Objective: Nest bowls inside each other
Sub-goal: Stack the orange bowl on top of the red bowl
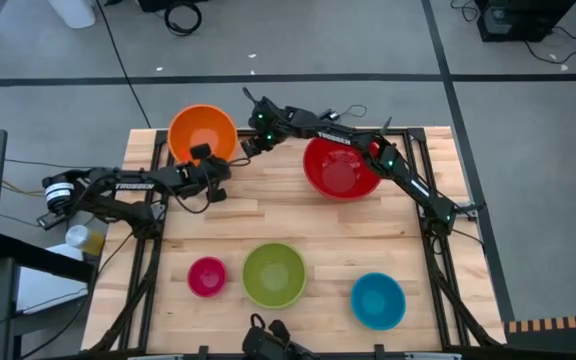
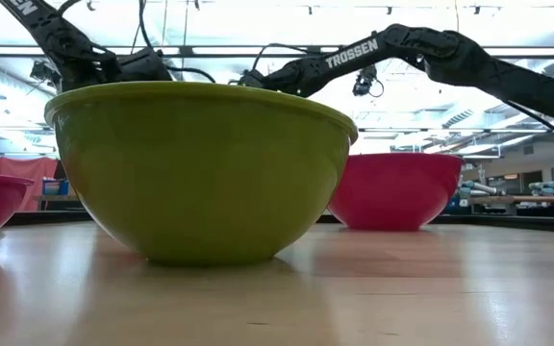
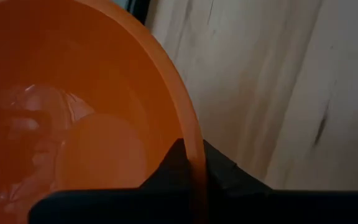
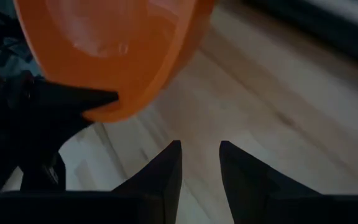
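Note:
I will release the orange bowl to my right gripper with my left gripper, close beside the red bowl.
An orange bowl [image 1: 202,130] is at the table's far left, partly over the far edge. My left gripper [image 1: 208,158] is shut on its near rim. My right gripper [image 4: 200,155] stands open just right of the orange bowl [image 4: 104,50], with bare wood between its fingers; in the high view my right gripper [image 1: 247,146] is close to the bowl's right side. A red bowl [image 1: 341,168] stands on its base at the far right. A green bowl [image 1: 273,274], a small pink bowl [image 1: 206,276] and a blue bowl [image 1: 378,300] stand along the near side. My left gripper pinches the orange bowl's rim [image 3: 194,149] on the bowl's near side, one finger [image 3: 166,171] inside the bowl and one outside the wall. The fingers slant down from the table's left. Whether the bowl rests on the table or is lifted, I cannot tell.
Bare wood lies in the middle of the table between the far bowls and the near row. In the low view the green bowl [image 2: 200,173] fills the foreground, with the red bowl [image 2: 397,187] behind it. Black frame rails run along the table's left and far edges.

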